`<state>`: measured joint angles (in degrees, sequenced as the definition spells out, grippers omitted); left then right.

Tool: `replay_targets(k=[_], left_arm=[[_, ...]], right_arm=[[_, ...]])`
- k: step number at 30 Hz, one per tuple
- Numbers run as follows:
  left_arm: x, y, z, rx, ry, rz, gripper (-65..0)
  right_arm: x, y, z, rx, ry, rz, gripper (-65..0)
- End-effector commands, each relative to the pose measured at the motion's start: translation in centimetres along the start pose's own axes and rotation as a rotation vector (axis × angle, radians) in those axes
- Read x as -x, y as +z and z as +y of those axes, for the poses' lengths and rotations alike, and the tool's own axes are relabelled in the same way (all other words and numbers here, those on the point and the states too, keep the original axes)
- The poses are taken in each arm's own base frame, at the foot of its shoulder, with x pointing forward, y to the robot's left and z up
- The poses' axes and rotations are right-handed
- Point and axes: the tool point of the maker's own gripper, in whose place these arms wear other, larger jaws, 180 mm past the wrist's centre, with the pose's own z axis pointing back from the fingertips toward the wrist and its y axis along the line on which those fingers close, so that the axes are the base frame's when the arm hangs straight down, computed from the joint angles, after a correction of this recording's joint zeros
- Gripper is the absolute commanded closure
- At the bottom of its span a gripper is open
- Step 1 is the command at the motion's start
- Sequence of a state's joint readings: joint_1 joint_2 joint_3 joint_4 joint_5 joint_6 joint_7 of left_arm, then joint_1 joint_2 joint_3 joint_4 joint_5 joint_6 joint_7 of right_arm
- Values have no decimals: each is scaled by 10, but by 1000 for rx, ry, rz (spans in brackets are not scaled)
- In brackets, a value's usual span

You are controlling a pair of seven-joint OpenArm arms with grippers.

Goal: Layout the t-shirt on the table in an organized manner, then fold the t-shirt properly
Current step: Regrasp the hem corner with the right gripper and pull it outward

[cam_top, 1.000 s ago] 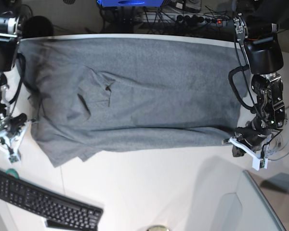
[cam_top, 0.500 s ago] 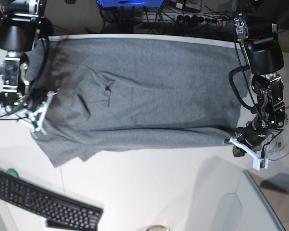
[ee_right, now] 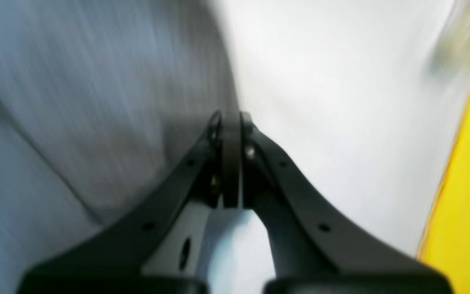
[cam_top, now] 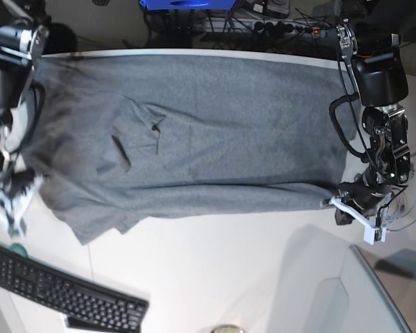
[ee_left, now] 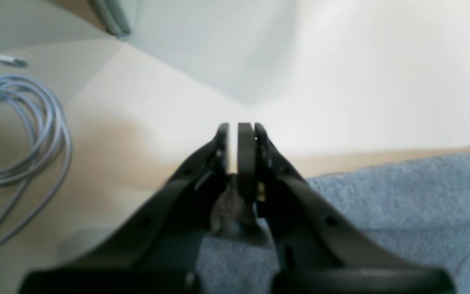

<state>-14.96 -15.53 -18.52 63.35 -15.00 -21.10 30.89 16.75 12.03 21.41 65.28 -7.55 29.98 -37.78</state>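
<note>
My right gripper is shut on empty air at the grey t-shirt's edge, so next I open it and grip the cloth further in before folding [cam_top: 61, 201] with both grippers.
The grey t-shirt [cam_top: 208, 132] lies spread wide across the white table [cam_top: 215, 263], with a small crease left of its middle. At the shirt's lower right corner my left gripper [cam_top: 341, 208] is shut. In the left wrist view a bit of grey cloth [ee_left: 402, 212] is bunched between the fingers of that gripper [ee_left: 239, 130]. My right gripper [cam_top: 17, 198] is motion-blurred at the shirt's left edge. The right wrist view shows that gripper [ee_right: 231, 118] shut, and the shirt's edge [ee_right: 96, 102] runs right up to its tips.
A black keyboard [cam_top: 62, 291] lies at the table's front left, with a small green item [cam_top: 15, 248] above it. A coiled grey cable [ee_left: 14, 130] sits beside the left gripper. A pale panel [cam_top: 374, 298] stands at the front right. Something yellow [ee_right: 467, 183] borders the right wrist view.
The right arm swung in over the shirt's left side, then back out to the lower left, and the shirt's left edge has stretched further left with it. The left arm has not moved.
</note>
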Motion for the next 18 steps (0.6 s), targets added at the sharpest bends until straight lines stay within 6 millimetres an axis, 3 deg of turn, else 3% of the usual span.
replay_targets(k=[1,3,5,7,9,12,18], left_arm=[[-26,3,4,-3,-13,-67,0],[-26,4,4,-3,-14,-69,0],[-27,4,4,-3,-14,-70,0],[-24,3,4,-3,-12,-64,0],[-24,3,4,-3,-11,-63,0],[-25,4,5,-5,-15,-66,0],[-24,4,8,-9,-14,-61,0]], right_arm=[[-36,0,-11,6,-22,-84,-45],[-47,-23,0,-67,-81,-85,-162],[-44,-41,4,-122,-136,-68,-287],[-41,-53,11,-166,-187,-90,-422],[-44,-60,18,-196,-227,-122,-512],[-34,-63,17,-210,-261,-100,-528],[-35,-65,5,-142,-286,-118,-528]])
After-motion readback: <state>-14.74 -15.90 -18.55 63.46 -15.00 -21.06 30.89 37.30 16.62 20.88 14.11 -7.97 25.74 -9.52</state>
